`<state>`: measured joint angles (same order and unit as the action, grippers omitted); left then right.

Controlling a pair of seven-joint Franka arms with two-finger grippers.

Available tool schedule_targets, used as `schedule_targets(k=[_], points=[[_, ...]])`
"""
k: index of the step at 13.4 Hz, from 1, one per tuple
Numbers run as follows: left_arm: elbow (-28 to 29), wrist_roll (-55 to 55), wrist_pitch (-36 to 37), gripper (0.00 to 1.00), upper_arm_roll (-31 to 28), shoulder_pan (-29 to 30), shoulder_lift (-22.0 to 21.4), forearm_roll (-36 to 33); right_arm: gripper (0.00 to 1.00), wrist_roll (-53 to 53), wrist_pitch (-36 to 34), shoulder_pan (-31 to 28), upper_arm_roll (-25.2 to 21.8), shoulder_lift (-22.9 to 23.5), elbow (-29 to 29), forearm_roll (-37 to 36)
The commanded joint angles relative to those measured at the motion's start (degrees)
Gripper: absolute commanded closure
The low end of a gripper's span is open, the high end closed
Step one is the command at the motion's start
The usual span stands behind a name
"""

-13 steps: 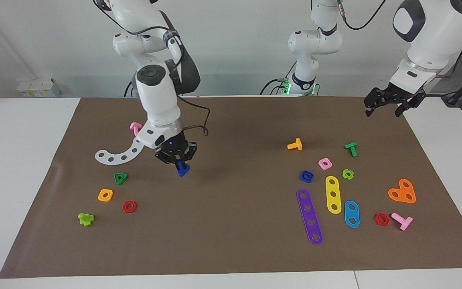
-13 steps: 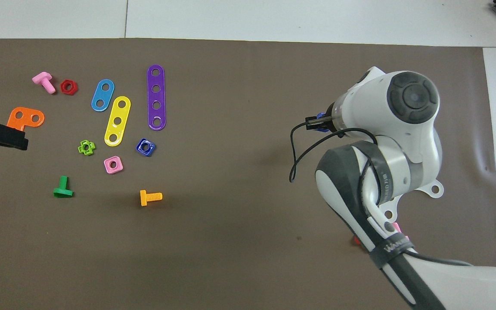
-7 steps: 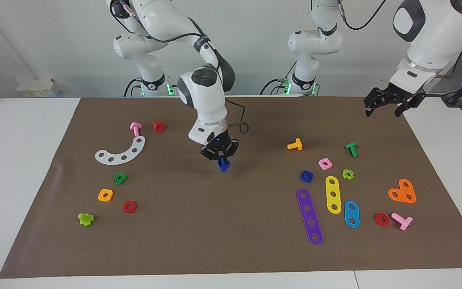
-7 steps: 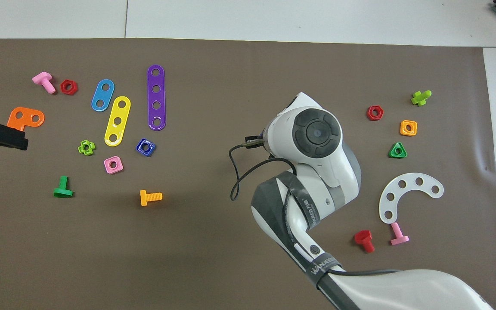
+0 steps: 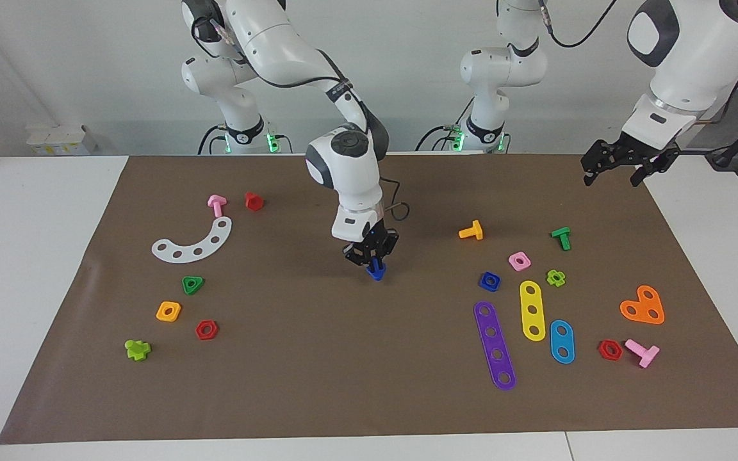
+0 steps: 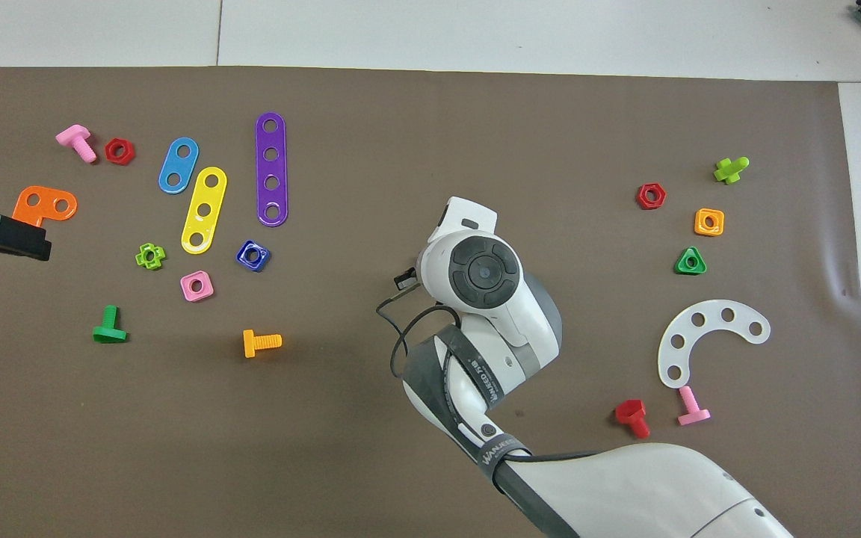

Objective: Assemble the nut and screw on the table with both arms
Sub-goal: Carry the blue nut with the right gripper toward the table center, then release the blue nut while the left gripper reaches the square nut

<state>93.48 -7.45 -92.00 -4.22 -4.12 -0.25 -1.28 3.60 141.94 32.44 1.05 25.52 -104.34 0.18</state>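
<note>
Next, I let go of the dark-blue screw with my right gripper on the open mat (image 6: 418, 259), between the dark-blue nut and the triangular green nut. The screw now hangs just over the mat's middle.
The dark-blue screw (image 5: 376, 272) hangs just over the middle of the brown mat (image 5: 369, 384), with my right gripper (image 5: 374, 261) shut on it. From overhead the right arm's wrist (image 6: 483, 273) hides both screw and gripper. The dark-blue nut (image 5: 489, 280) (image 6: 252, 255) lies flat on the mat toward the left arm's end, beside the pink square nut (image 5: 519, 260). My left gripper (image 5: 612, 179) (image 6: 19, 239) waits open and empty high above the mat at the left arm's end, near the orange plate.
Purple (image 5: 494, 344), yellow (image 5: 532, 310) and blue (image 5: 562, 341) strips, an orange plate (image 5: 643, 306) and small bolts and nuts lie around the nut. A white curved strip (image 5: 193, 242), green, orange and red nuts and bolts lie toward the right arm's end.
My right arm has carried the dark-blue screw from beside the white curved strip to the middle of the mat, toward the left arm's end. The left arm has stayed still.
</note>
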Motion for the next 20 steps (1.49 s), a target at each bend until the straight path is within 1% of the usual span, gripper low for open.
schedule_targets(k=[1,3,5,6,8,9,10,11,13,15,16,18,20], points=[[2.1,0.1,-1.2,0.00,0.2,-0.4,-1.9,-0.1,1.00,-4.9,1.0,0.0,0.2,-1.2,-1.7,-0.3],[1.9,-0.2,-1.2,0.00,0.6,-0.5,-1.9,-0.1,1.00,-5.6,2.4,0.1,0.2,-1.1,-1.7,-0.4],[2.1,-0.8,-2.2,0.00,0.7,-0.5,-1.9,-0.1,1.00,-7.3,8.2,0.5,0.2,0.5,-1.7,-0.4],[2.5,-0.8,-2.7,0.00,0.8,-1.1,-1.9,-0.1,1.00,-8.2,9.6,0.5,0.2,1.0,-1.7,-0.3],[2.8,-0.7,-3.3,0.00,0.9,-2.1,-1.9,0.1,1.00,-8.3,9.8,0.5,0.2,1.4,-1.7,-0.4],[2.8,-0.6,-3.5,0.00,0.9,-3.1,-1.8,1.5,0.99,-8.3,9.8,0.6,0.2,1.5,-1.7,-0.4],[2.8,-0.6,-4.1,0.00,0.9,-3.1,-1.2,3.2,0.57,-8.0,9.8,0.5,0.2,1.5,-1.7,-0.3],[2.8,-0.5,-4.5,0.00,0.9,-3.6,-0.6,3.4,0.01,-8.0,9.8,0.7,0.2,1.4,-1.5,-0.3],[2.8,-0.5,-6.6,0.00,0.9,-5.3,1.3,4.3,0.00,-8.0,8.3,0.4,0.2,-0.2,-1.3,-0.3],[3.3,-0.1,-10.2,0.00,0.8,-7.1,3.9,5.1,0.00,-7.3,2.6,-0.4,-0.3,-4.9,-1.0,0.0],[4.9,0.1,-13.6,0.00,0.7,-8.5,4.8,5.1,0.00,-7.2,-1.6,-1.9,-0.4,-7.9,-1.0,0.0],[10.7,0.1,-22.8,0.00,0.8,-9.1,5.3,5.1,0.00,-7.0,-9.3,-7.1,-0.3,-13.0,-0.2,0.7],[12.0,-0.1,-27.4,0.00,0.9,-10.0,7.5,5.1,0.00,-6.2,-15.1,-12.2,-0.5,-17.4,0.1,0.7]])
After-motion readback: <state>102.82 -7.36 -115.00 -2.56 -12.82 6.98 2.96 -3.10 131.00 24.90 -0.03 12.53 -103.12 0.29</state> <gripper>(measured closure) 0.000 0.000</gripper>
